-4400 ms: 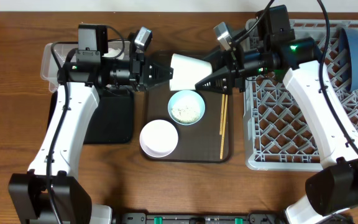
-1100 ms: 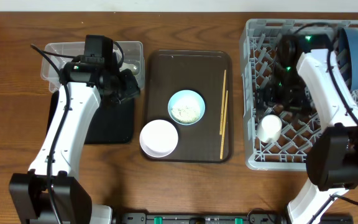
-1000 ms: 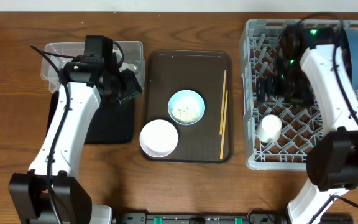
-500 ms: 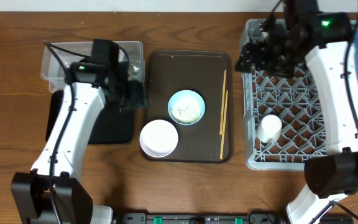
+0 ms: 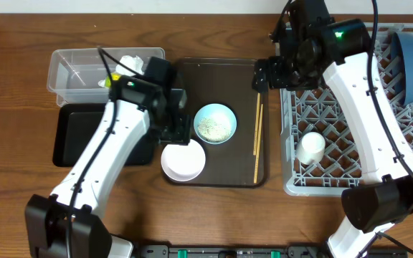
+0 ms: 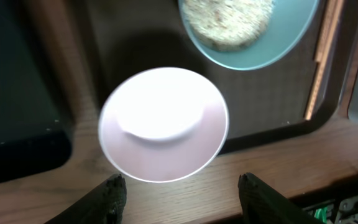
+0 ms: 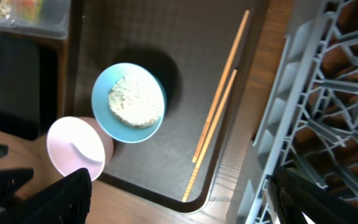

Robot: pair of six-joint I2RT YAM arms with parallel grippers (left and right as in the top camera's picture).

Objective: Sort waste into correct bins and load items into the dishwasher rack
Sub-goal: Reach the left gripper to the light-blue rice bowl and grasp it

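Observation:
The light blue bowl is next for my left gripper, which should go to it and close on that bowl's near rim (image 5: 231,137) (image 6: 296,47), on the side facing the chopsticks.
The light blue bowl (image 5: 215,123) holds loose white rice on the brown serving tray (image 5: 217,75). The white bowl (image 5: 183,159) sits at the tray's front left. Two chopsticks (image 5: 257,132) lie along the tray's right side. My left gripper (image 5: 180,122) is open and empty above the white bowl (image 6: 163,124), with its fingers (image 6: 182,199) apart. My right gripper (image 5: 262,75) is open and empty over the tray's far right edge, beside the chopsticks (image 7: 219,118). The pale cup (image 5: 310,147) lies in the grey rack (image 5: 350,165). The dark blue dish (image 5: 407,61) stands in the rack's far right.
The clear tub (image 5: 74,68) at the far left holds the white napkin (image 5: 129,63) and a yellow-green wrapper (image 5: 107,83). The flat black tray (image 5: 70,136) lies in front of it. The rack's wall (image 7: 278,93) rises just right of the chopsticks.
My left arm has come down from the cup to over the white bowl. My right arm has moved left from the rack to the tray's right edge. The cup has moved from my grippers to the rack.

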